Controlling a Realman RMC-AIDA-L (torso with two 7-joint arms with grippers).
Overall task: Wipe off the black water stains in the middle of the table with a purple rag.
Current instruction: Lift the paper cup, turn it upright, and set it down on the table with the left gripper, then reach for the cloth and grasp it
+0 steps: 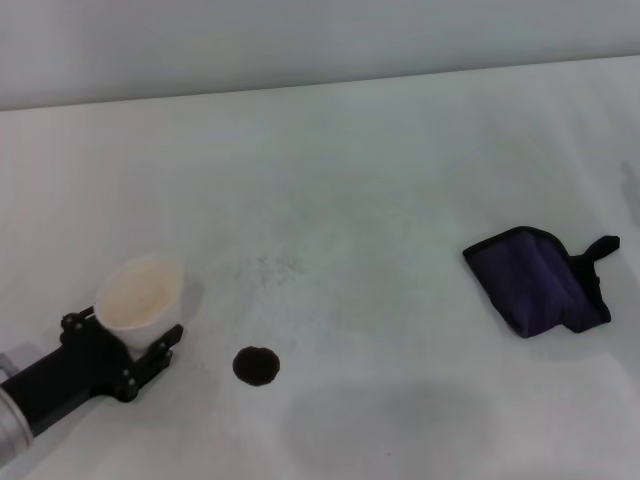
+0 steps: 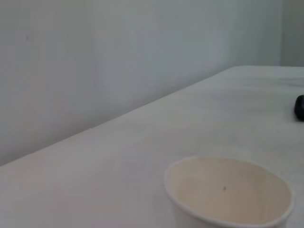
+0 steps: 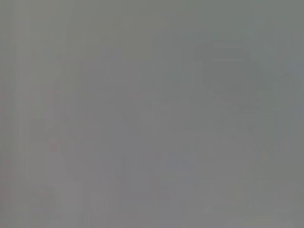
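Observation:
The middle of the purple rag [image 1: 543,272], inward from its black loop tab, is next for my right gripper, which should go there and close.
The black water stain [image 1: 256,366] is a small round dark blot on the white table [image 1: 360,200], front and left of centre. The purple rag [image 1: 535,283] lies folded at the right, its black loop tab pointing right. My left gripper [image 1: 122,342] is at the front left, its black fingers on either side of a white paper cup [image 1: 140,296], which stands upright just left of the stain. The cup's open mouth shows low in the left wrist view [image 2: 228,194]. My right gripper is out of view, and the right wrist view shows only plain grey.
A pale wall [image 1: 300,40] runs along the table's far edge. Faint grey speckles [image 1: 265,268] mark the tabletop behind the stain. A dark shape [image 2: 299,107] shows at the edge of the left wrist view; I cannot tell what it is.

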